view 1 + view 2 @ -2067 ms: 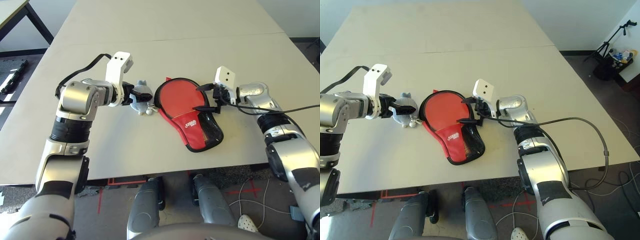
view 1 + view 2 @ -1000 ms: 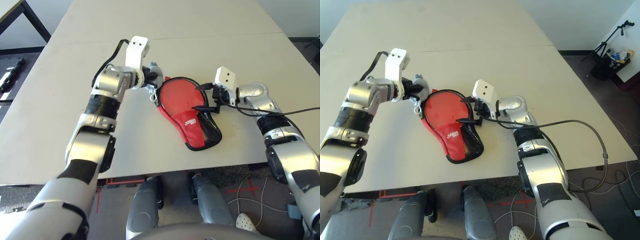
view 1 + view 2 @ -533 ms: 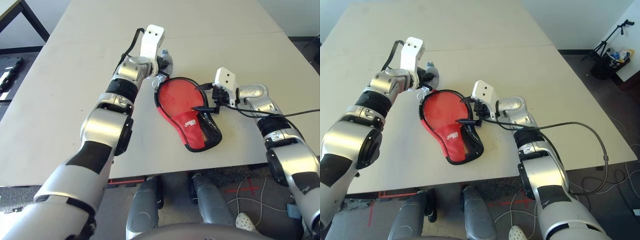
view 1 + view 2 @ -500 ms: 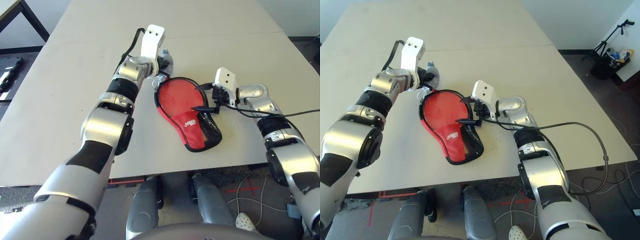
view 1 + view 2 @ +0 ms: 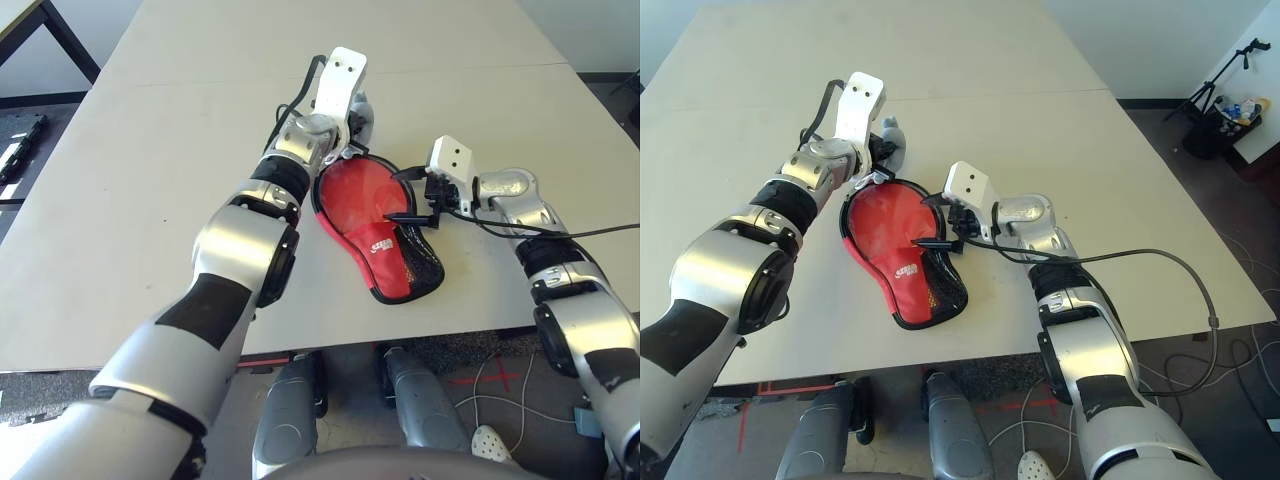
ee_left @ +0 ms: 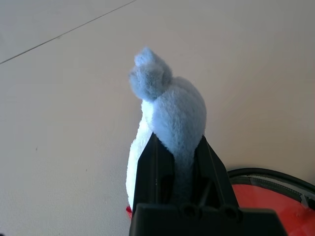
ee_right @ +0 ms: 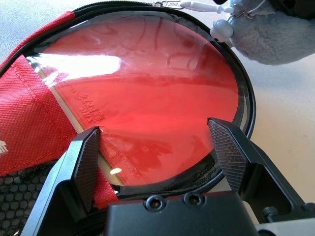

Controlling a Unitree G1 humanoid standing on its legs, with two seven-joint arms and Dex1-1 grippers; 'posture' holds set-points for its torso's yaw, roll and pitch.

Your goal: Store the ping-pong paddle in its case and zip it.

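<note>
The plush toy, now held at the case's far edge, will be released by my left gripper on the table (image 5: 402,150), in the spot beyond the round end of the case, near my right gripper.
The red case (image 5: 385,247) lies mid-table, its round end unzipped and ringed by black zipper edging. Inside it the ping-pong paddle (image 7: 147,93) shows its glossy red face; the handle is hidden under the fabric and mesh pocket (image 5: 425,262). My left gripper (image 6: 179,157) reaches across to the case's far edge and is shut on a small grey plush toy (image 5: 362,112), whose white cord (image 7: 197,6) runs to the zipper. My right gripper (image 7: 160,147) hovers open at the case's right edge, with its fingers (image 7: 88,157) spread over the paddle face.
The beige table (image 5: 150,200) has a seam (image 5: 200,82) running across behind the case. A black cable (image 5: 1170,250) trails from my right forearm past the table's right edge. The front edge (image 5: 420,335) is close below the case.
My left arm has swung the grey plush toy from the case's left side around its far rim, toward the right. The right gripper and the case have stayed put.
</note>
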